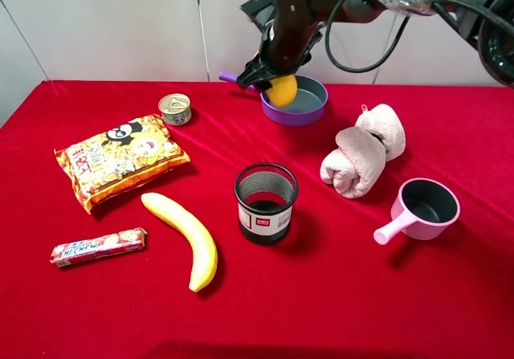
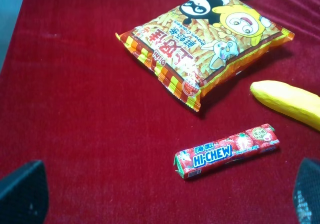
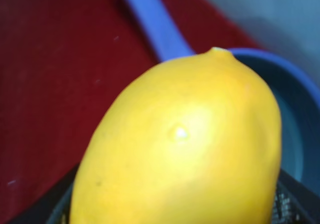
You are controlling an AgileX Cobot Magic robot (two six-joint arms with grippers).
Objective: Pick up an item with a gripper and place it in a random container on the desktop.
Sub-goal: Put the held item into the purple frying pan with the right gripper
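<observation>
Next, I let go of the yellow-orange mango with my right gripper inside the purple saucepan (image 1: pixel 295 94) (image 3: pixel 282 144) at the back of the red desktop.
My right gripper (image 1: pixel 275 79) is shut on the yellow-orange mango (image 1: pixel 282 91) and holds it over the left rim of the purple saucepan (image 1: pixel 307 108) at the back of the red desktop (image 1: pixel 345 287). In the right wrist view the mango (image 3: pixel 185 144) fills the frame, with the pan's handle (image 3: pixel 152 23) and rim (image 3: pixel 295 83) behind it. My left gripper is open over the red cloth near the candy; only its dark fingertips (image 2: pixel 22 194) show at the corners of the left wrist view.
A snack bag (image 1: pixel 120 160), a small tin (image 1: pixel 175 108), a Hi-Chew pack (image 1: pixel 98 246) and a banana (image 1: pixel 186 238) lie on the left. A black mesh cup (image 1: pixel 265 202) stands in the middle. A rolled pink towel (image 1: pixel 363 150) and a pink saucepan (image 1: pixel 422 208) sit on the right.
</observation>
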